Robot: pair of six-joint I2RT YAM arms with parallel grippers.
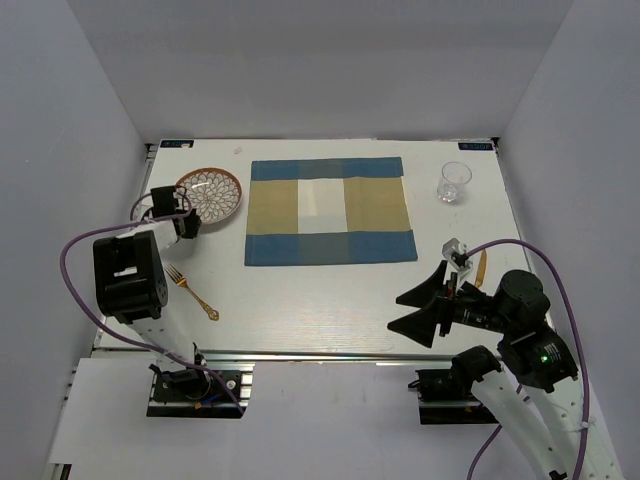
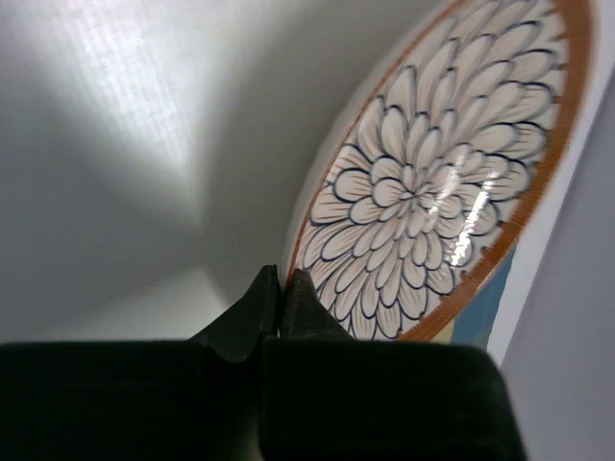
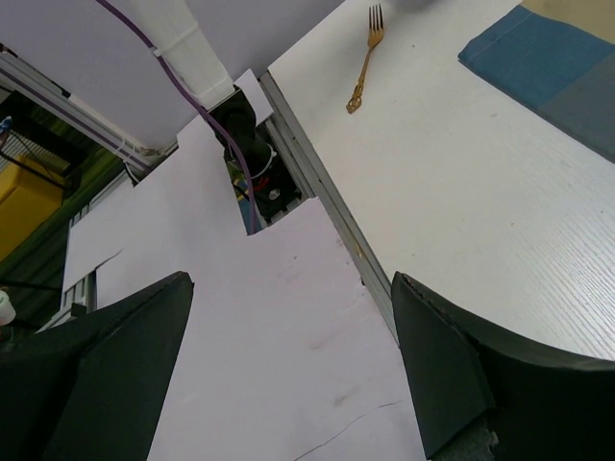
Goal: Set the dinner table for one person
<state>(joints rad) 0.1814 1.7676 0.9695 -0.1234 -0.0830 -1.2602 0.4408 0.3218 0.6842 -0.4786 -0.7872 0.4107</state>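
My left gripper needs to set the floral plate down on the white middle panel of the placemat (image 1: 336, 202).
A floral plate with a brown rim (image 1: 212, 190) sits at the far left of the white dinner table (image 1: 320, 310). It takes up the upper right of the left wrist view (image 2: 432, 182). My left gripper (image 1: 189, 224) is at the plate's near-left edge, and its fingers (image 2: 255, 307) are pressed together on the rim. A gold fork (image 1: 192, 290) lies near the left arm and also shows in the right wrist view (image 3: 365, 58). My right gripper (image 1: 405, 310) is wide open and empty over the table's near edge, pointing left (image 3: 288, 355).
A blue-and-tan placemat (image 1: 330, 210) lies in the middle of the table. A clear glass (image 1: 453, 183) stands at the far right. A gold utensil (image 1: 481, 268) lies partly hidden by the right arm. White paper (image 3: 269, 317) covers the space below the near rail.
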